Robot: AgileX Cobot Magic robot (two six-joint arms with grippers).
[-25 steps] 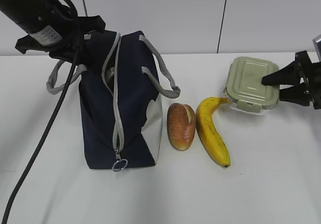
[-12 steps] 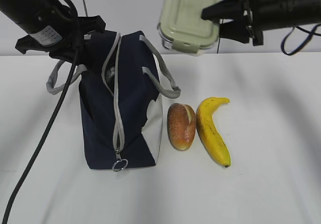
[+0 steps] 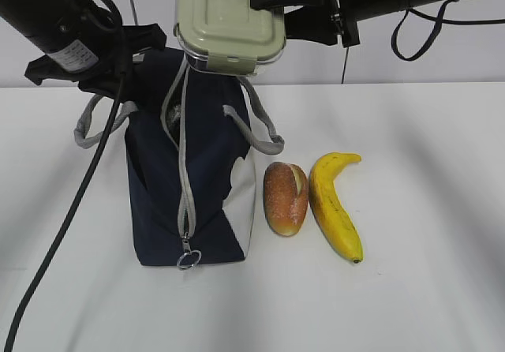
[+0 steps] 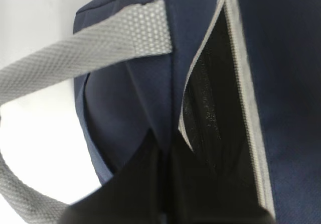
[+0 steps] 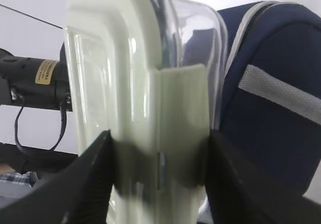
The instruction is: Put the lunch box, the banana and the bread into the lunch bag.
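Next, I release the lunch box with my right gripper down inside the far half of the lunch bag's open zipper slot (image 3: 188,133).
The navy lunch bag (image 3: 209,170) stands on the white table, its zipper open along the top. My left gripper (image 3: 146,48) is at the bag's far end, its fingers pinched together on the fabric beside the open zipper slot (image 4: 215,108); in the left wrist view the gripper (image 4: 168,184) shows at the bottom. My right gripper (image 3: 272,13) is shut on the lunch box (image 3: 229,20) and holds it in the air just above the bag's far top. The right wrist view shows the gripper (image 5: 158,169) clamped on the lunch box (image 5: 140,83). The bread (image 3: 285,198) and banana (image 3: 333,206) lie right of the bag.
The left arm's black cable (image 3: 71,210) hangs down over the table left of the bag. Two grey handles (image 3: 256,123) droop on either side of the bag's opening. A white wall stands behind the table.
My right gripper has lifted the lunch box from the table's right side and carried it left, to above the bag's top. The left arm, bag, bread and banana have not moved.
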